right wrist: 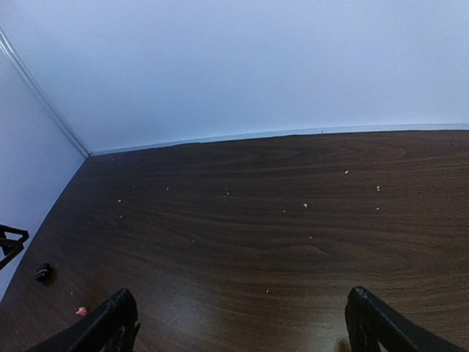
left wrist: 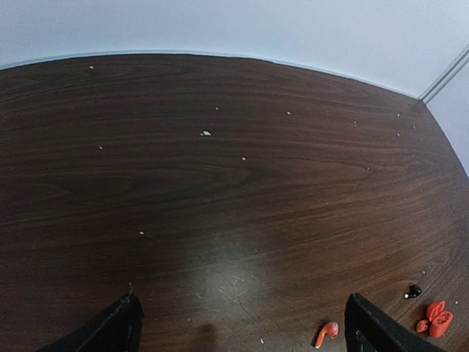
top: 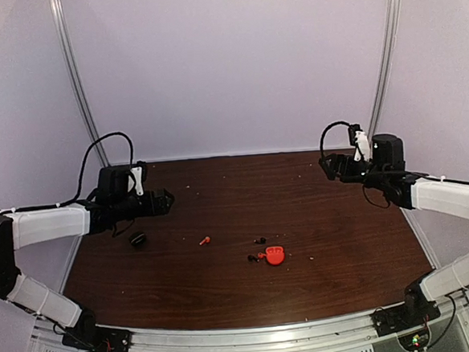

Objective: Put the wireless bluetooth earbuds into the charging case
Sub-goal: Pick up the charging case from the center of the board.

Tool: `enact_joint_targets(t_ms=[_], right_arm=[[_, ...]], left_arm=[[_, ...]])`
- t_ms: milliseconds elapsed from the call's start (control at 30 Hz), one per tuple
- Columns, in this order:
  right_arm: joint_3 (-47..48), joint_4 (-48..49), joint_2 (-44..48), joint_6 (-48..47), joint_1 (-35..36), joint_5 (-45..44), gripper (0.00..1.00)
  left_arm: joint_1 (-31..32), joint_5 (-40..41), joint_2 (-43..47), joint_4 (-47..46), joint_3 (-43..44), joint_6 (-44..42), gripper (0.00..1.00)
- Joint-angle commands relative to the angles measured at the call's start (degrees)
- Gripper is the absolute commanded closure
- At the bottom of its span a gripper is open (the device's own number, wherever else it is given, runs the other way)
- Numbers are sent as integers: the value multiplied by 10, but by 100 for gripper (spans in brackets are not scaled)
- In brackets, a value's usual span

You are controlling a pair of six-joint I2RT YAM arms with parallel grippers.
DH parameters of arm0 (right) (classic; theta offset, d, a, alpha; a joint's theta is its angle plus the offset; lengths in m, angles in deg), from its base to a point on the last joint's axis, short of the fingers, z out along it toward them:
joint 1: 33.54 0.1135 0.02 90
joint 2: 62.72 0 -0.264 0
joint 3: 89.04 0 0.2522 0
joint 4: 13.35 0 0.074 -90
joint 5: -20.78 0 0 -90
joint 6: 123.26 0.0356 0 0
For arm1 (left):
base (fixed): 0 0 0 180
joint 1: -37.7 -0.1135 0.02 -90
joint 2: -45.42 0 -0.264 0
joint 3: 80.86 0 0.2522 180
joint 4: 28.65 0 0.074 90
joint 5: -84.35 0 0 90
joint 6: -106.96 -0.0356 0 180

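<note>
My right gripper is to go to the small red case next and close on the case's end (top: 282, 256) farthest from the red piece.
A red earbud (top: 204, 241) lies alone on the dark wood table (top: 236, 192), and also shows in the left wrist view (left wrist: 327, 334) and the right wrist view (right wrist: 81, 311). A small red case (top: 275, 255) lies near the middle and seems open (left wrist: 438, 320). Beside it lie a black earbud (top: 260, 240), another black one (top: 251, 258) and a red piece (top: 262, 255). A black case (top: 137, 240) lies at the left. My left gripper (top: 164, 201) is open and empty above the table. My right gripper (top: 326, 167) is open and empty at the far right.
Small pale crumbs (left wrist: 206, 133) are scattered over the far half of the table. White walls close in the back and sides, with metal rails (top: 77, 82) in the corners. The arm bases sit on the near metal edge (top: 245, 332).
</note>
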Motion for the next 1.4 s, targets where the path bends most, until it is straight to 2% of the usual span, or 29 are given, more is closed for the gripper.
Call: enact_joint_targets(t_ms=[0,200,400,633,867,1100,1367], right_arm=[[-6,-61,-8,-17,43,30,0],[-50,-92,10,4,88,105,0],[-95,-121,9,6,133,139,2],[-106,-126,-40,31,182,167,15],[-125,-13,-119,99,197,248,34],[-131,73,-166,153,210,285,41],[-143,193,-237,216,210,317,46]], left_arm=[[48,6,-1,-48,-16,-52,2],[121,-22,0,-64,-32,-88,2],[166,-97,-25,-82,-37,-119,2],[178,-119,-41,-92,-29,-120,2],[179,-133,-51,-106,-24,-119,2],[200,-130,-72,-115,-19,-125,2],[224,-168,-101,-160,-21,-120,5]])
